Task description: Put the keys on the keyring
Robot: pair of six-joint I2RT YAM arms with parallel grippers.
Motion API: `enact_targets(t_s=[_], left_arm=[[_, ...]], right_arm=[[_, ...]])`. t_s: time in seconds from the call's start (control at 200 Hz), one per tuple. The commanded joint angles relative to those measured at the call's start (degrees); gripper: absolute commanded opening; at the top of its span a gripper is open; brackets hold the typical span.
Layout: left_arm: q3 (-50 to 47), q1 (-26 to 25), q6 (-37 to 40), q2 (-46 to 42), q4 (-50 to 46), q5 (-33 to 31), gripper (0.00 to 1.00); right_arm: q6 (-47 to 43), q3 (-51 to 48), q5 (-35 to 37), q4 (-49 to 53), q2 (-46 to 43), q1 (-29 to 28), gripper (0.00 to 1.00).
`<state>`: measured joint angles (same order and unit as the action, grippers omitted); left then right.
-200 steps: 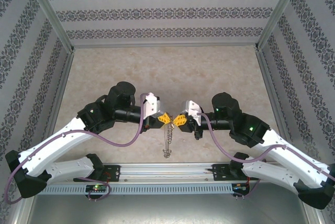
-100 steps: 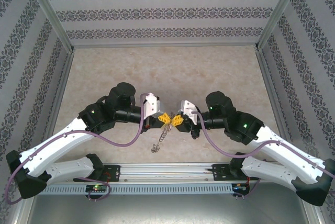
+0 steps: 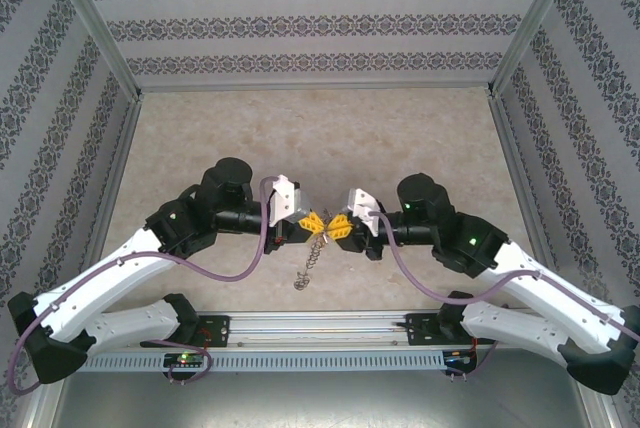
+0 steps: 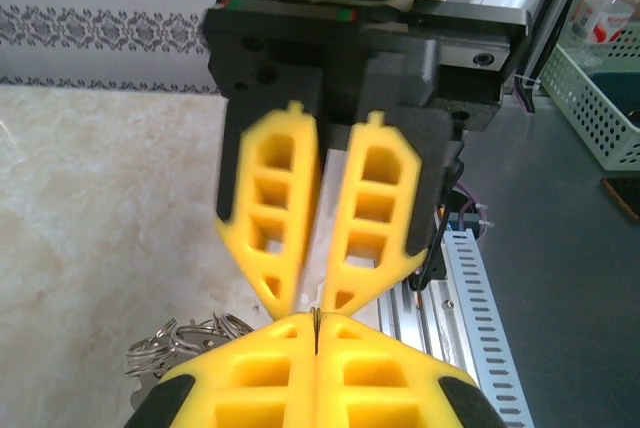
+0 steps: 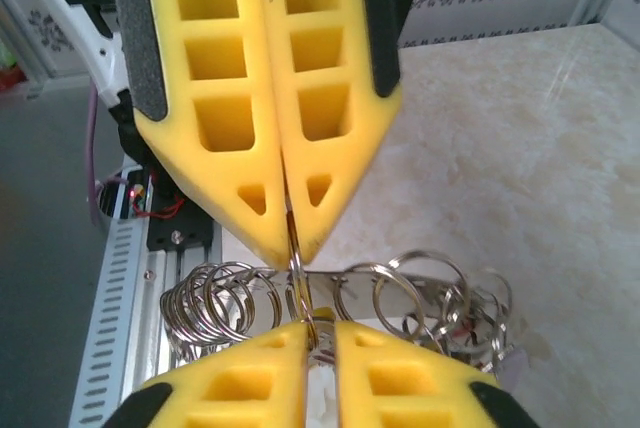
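I should pinch the ring upright by my left gripper's tips (image 5: pixel 298 270) with my right gripper, as the ring hangs at a slant from my left gripper and sits loose in my right gripper's gap.
The keyring (image 3: pixel 312 256) is a stiff, flat metal strip with several thin silvery rings (image 5: pixel 400 293) along it. It is held up roughly level between the two grippers, reaching out to the front and back. My left gripper (image 3: pixel 318 223) is shut on a thin ring edge (image 4: pixel 316 323) near the middle of the metal strip. Facing it tip to tip, my right gripper (image 3: pixel 334 227) has its yellow fingers (image 5: pixel 400 378) slightly apart. A ring (image 5: pixel 318 320) stands loose in that gap. I cannot make out separate keys among the rings; a small red speck (image 5: pixel 466 328) shows in the bunch at the right.
An aluminium rail (image 3: pixel 320 326) and a slotted cable duct (image 4: pixel 480 318) run along the near table edge under the grippers. Patterned walls and metal posts (image 3: pixel 100 28) close the sides and back. A green basket (image 4: pixel 600 88) stands off the table.
The right gripper's fingers have parted. Both grippers shifted slightly away from the rail, and the keyring's front end swung left.
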<state>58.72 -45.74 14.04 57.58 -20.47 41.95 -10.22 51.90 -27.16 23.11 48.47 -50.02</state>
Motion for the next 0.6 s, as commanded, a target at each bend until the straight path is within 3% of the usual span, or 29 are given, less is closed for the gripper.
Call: enact_targets(t_s=[0.0,0.2,0.595], left_arm=[[-0.36,0.9,-1.41,-1.69,5.68,3.03,0.0],[-1.03,1.13,-3.22,-1.59,8.45,4.57,0.0],[-2.44,1.18,-5.45,-2.21,11.31,6.45,0.0]], right_arm=[[0.5,-0.16,2.88,-1.42,-4.3,-0.02,0.26],[0.83,-1.19,-0.13,-4.12,-3.89,-0.59,0.34],[0.86,-1.54,-1.18,-7.47,-2.11,-1.46,0.33]])
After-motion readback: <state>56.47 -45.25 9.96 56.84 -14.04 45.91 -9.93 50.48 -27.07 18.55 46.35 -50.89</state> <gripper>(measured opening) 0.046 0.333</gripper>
